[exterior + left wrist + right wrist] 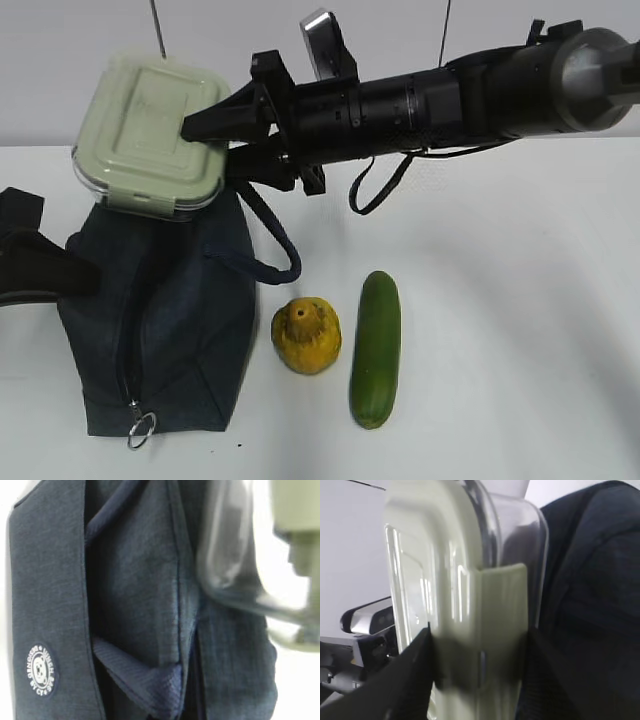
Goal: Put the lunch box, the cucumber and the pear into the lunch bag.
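Note:
My right gripper is going to release the lunch box between the navy lunch bag's fabric sides (pixel 179 282), behind the metal zipper ring.
My right gripper (pixel 210 150) (pixel 480 670) is shut on the lunch box (pixel 150 130) (pixel 470 605), a clear container with a sage-green lid. It holds the box tilted in the air above the back end of the navy lunch bag (pixel 180 310) (pixel 590 580). From the left, my left gripper (pixel 85 272) reaches to the bag's side. Its fingertips are hidden, but a fold of the bag's fabric (pixel 150 675) is drawn up toward it. The blurred box (pixel 235 555) hangs over the bag (pixel 140 580). The yellow pear (pixel 307 337) and the green cucumber (pixel 377 348) lie side by side to the right of the bag.
The bag's rope handle (pixel 275 250) loops out toward the pear, under my right arm. A metal zipper ring (pixel 141 430) hangs at the bag's near end. White table (pixel 520 320) stretches away to the right of the cucumber.

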Robot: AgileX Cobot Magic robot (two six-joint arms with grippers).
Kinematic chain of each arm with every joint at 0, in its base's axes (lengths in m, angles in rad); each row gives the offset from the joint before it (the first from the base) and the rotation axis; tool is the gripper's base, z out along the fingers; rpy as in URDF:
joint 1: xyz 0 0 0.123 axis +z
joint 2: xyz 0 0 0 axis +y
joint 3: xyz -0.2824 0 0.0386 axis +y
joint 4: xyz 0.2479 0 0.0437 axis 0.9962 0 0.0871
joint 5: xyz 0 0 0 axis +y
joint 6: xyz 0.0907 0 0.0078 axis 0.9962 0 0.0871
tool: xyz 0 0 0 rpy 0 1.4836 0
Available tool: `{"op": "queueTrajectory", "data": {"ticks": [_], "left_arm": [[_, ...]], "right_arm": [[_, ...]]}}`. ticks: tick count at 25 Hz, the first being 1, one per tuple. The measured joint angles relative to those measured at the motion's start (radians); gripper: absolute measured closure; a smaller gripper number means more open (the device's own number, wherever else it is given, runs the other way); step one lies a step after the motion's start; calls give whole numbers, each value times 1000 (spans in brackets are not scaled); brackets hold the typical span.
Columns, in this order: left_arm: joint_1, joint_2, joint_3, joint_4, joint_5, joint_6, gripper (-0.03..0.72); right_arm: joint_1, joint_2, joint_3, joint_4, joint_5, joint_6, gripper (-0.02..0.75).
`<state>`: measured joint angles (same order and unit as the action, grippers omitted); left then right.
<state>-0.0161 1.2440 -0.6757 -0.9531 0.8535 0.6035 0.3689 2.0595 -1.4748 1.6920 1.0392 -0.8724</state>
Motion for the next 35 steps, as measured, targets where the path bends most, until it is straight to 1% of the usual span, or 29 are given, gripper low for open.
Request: {"op": "queueTrajectory", "data": {"ticks": [3, 8, 16, 20, 21, 25, 29, 32, 35], "left_arm": [[0, 0, 0, -1, -3, 0, 703], [0, 0, 0, -5, -8, 0, 703], [0, 0, 0, -5, -8, 0, 703], [0, 0, 0, -10, -8, 0, 704], [0, 0, 0, -11, -8, 0, 704], [0, 0, 0, -23, -8, 0, 704], [0, 0, 0, -27, -8, 0, 704], [0, 0, 0, -27, -8, 0, 704], [0, 0, 0, -27, -7, 0, 704]], "right_arm": [[0, 6, 0, -69, 6, 31, 352], [0, 8, -2, -278, 13, 106, 352], [0, 8, -2, -437, -3, 184, 352], [2, 8, -2, -587, -25, 276, 352], [2, 8, -3, -609, -33, 294, 352], [4, 8, -9, -647, -93, 330, 352], [18, 10, -14, -660, -140, 339, 352], [44, 35, -49, -673, -149, 348, 352], [94, 77, -113, -713, -168, 370, 352]]}}
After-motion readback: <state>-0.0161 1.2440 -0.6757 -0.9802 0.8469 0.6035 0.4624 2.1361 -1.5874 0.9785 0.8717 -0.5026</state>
